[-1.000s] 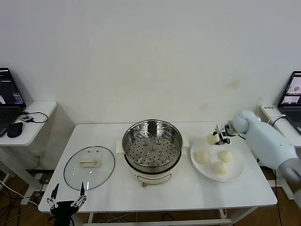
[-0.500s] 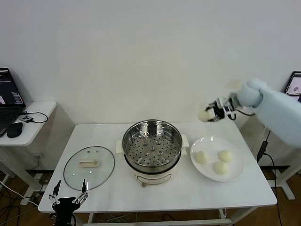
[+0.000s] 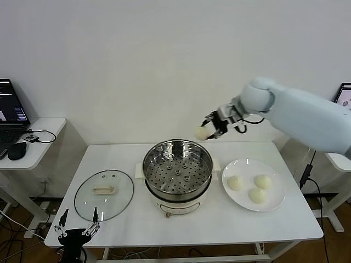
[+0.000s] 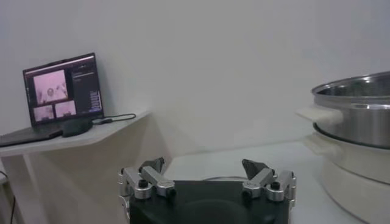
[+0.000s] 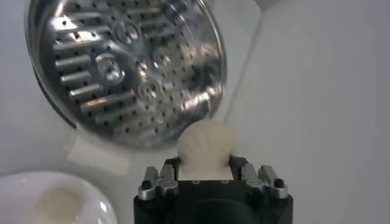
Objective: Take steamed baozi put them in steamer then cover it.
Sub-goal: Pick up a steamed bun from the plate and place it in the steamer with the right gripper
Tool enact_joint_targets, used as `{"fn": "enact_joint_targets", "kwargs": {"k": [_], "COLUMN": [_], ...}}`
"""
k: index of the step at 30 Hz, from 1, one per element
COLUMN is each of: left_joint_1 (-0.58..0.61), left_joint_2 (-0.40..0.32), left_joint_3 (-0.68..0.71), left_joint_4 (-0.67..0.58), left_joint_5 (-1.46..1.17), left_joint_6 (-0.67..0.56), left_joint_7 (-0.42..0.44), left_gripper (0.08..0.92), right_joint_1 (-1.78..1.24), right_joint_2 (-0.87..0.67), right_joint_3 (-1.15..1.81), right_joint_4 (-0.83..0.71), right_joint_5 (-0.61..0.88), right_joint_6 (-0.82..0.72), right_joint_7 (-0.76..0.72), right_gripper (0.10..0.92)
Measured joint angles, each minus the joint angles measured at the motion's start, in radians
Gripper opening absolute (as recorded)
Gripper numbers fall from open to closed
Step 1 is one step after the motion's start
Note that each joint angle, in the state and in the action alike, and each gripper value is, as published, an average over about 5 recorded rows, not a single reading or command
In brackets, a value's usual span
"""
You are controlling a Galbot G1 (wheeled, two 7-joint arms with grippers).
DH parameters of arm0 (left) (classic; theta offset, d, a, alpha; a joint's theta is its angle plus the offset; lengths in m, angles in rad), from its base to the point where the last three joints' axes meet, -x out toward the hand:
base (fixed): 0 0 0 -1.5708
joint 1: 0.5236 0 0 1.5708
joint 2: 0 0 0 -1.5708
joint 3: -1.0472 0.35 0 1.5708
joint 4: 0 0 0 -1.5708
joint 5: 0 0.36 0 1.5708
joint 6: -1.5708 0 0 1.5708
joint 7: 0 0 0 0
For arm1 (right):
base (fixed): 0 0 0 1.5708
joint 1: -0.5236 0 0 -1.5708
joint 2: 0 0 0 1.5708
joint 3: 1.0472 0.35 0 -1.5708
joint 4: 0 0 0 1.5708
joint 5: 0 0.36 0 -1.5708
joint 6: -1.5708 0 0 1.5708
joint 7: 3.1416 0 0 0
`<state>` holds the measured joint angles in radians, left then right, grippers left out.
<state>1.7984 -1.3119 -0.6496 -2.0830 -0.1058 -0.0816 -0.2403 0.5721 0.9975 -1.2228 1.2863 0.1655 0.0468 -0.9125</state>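
My right gripper needs to release the baozi on the far part of the steamer's perforated tray (image 3: 175, 155) (image 5: 178, 80), behind the tray's central bumps.
My right gripper (image 3: 207, 129) is shut on a cream-white baozi (image 3: 200, 132) and holds it in the air above the far right rim of the steamer (image 3: 177, 171). In the right wrist view the baozi (image 5: 205, 146) sits between the jaws, with the steamer's perforated tray (image 5: 125, 64) below. Three more baozi (image 3: 236, 183) lie on the white plate (image 3: 276, 196) to the right of the steamer. The glass cover (image 3: 104, 194) with its cream handle lies flat on the table left of the steamer. My left gripper (image 3: 77, 232) is open and empty, parked at the table's front left edge.
The steamer stands mid-table on its white base; it shows at the side in the left wrist view (image 4: 353, 115). A side table (image 3: 41, 147) with a laptop (image 3: 11, 109) and a mouse (image 3: 17, 150) stands at the left. Another laptop (image 3: 344, 96) is at the far right.
My right gripper lifted a baozi off the plate and carried it up and left, from over the plate to above the steamer's far right rim. The left arm stayed parked.
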Motion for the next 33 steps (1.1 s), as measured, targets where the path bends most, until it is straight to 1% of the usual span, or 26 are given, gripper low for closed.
{"fn": "enact_joint_targets", "kwargs": {"k": [7,16,30,33], "left_joint_1": [-0.01,-0.012,0.002,0.005], "left_joint_2": [-0.006,-0.008,-0.012,-0.014], "left_joint_3": [-0.007,-0.021,-0.033,-0.033], "left_joint_4": [0.006,0.015,0.009,0.006], "left_joint_5": [-0.002,-0.009,-0.008,-0.007], "left_joint_6": [-0.001,-0.005,-0.01,-0.011], "left_joint_7": [0.0,0.0,-0.001,-0.001], "left_gripper": [0.823,0.823,0.823,0.823], "right_joint_1": [-0.023,-0.079,-0.147,-0.154], "right_joint_2": [0.105,0.214,0.287,0.288], "right_joint_3": [-0.043,-0.051,-0.026,-0.024], "right_joint_4": [-0.048,-0.161,-0.278,-0.287], "right_joint_5": [-0.093,-0.261,-0.443,-0.459], "right_joint_6": [0.078,0.206,0.335,0.346], "right_joint_7": [0.011,0.036,0.086,0.094], "right_gripper": [0.535,0.535,0.538,0.573]}}
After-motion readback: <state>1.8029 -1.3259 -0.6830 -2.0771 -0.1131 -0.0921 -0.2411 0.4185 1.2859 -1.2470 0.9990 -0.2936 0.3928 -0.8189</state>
